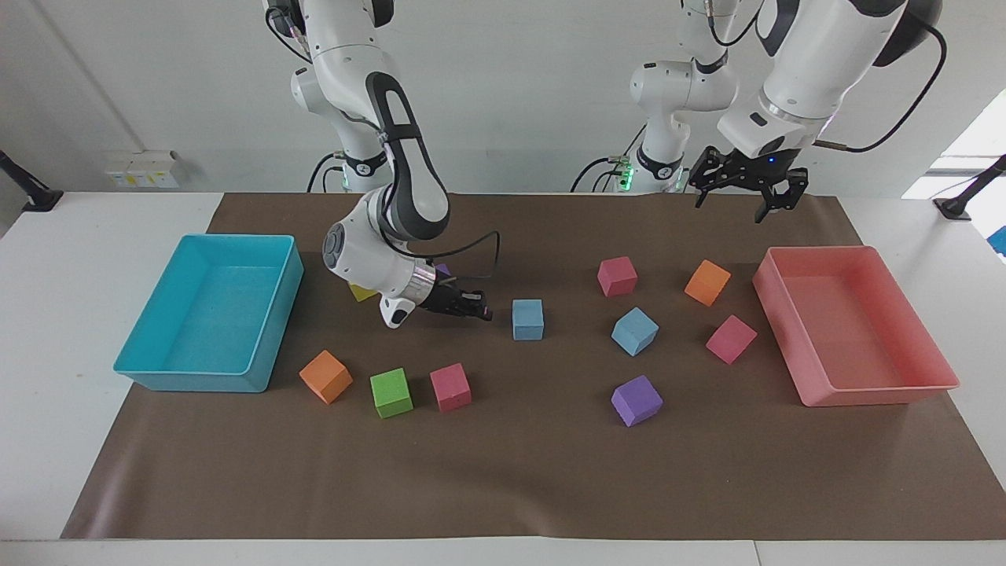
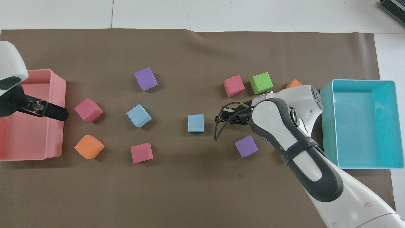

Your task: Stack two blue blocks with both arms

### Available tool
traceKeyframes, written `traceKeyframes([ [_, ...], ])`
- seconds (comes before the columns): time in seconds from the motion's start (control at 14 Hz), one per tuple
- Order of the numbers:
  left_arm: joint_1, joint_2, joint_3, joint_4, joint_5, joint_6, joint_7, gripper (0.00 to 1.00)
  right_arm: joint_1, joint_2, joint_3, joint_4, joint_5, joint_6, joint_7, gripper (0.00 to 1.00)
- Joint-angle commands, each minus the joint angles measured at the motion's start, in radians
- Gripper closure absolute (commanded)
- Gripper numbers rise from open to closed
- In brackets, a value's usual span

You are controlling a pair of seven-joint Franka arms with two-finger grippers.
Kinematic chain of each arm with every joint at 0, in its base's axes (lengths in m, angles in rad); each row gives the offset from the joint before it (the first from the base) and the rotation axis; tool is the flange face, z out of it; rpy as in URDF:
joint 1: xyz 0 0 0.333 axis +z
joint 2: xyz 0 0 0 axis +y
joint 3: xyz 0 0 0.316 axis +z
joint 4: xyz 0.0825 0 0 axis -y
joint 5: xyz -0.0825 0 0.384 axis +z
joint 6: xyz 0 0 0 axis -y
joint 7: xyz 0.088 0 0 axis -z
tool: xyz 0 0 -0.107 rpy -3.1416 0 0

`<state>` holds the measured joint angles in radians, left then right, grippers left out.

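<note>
The robot's left gripper should next move to the turned blue block nearer the pink tray and close on its sides [image 2: 139,115].
Two sky-blue blocks lie on the brown mat. One blue block [image 1: 527,319] [image 2: 196,123] sits near the middle. The other blue block [image 1: 634,331] [image 2: 138,115] lies turned, toward the left arm's end. My right gripper [image 1: 474,308] [image 2: 220,116] is low over the mat and slants down. It points at the middle block from the right arm's side, a short gap away. My left gripper [image 1: 739,196] [image 2: 54,111] is open and empty, high in the air by the pink tray's rim.
A cyan tray [image 1: 189,381] stands at the right arm's end and a pink tray [image 1: 853,330] at the left arm's end. Pink [image 1: 617,276], orange [image 1: 707,282], purple [image 1: 637,400], green [image 1: 391,392] and yellow [image 1: 361,293] cubes lie scattered around.
</note>
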<state>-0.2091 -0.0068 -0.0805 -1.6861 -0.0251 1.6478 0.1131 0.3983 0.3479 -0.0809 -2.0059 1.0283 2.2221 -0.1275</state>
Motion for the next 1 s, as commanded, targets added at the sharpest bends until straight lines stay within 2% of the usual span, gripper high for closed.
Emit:
traceKeyframes([
  [0.0,-0.026,-0.025,0.011,-0.154,-0.006,0.162,-0.021,0.0,-0.022,-0.018,0.009,-0.025,0.032,0.014,-0.03,1.0],
  [0.14,-0.039,-0.006,0.011,-0.196,-0.006,0.219,-0.026,0.0,-0.03,-0.007,0.01,-0.025,0.032,0.011,-0.037,1.0],
  [0.43,-0.073,0.025,0.013,-0.363,-0.006,0.441,-0.027,0.0,-0.024,0.022,0.01,-0.024,0.075,0.028,-0.061,1.0],
  [0.78,-0.099,0.142,0.015,-0.388,-0.006,0.621,-0.039,0.0,-0.012,0.023,0.01,-0.022,0.104,0.054,-0.064,1.0],
  [0.93,-0.111,0.157,0.015,-0.402,-0.004,0.656,-0.038,0.0,-0.012,0.025,0.01,-0.02,0.104,0.056,-0.066,1.0],
])
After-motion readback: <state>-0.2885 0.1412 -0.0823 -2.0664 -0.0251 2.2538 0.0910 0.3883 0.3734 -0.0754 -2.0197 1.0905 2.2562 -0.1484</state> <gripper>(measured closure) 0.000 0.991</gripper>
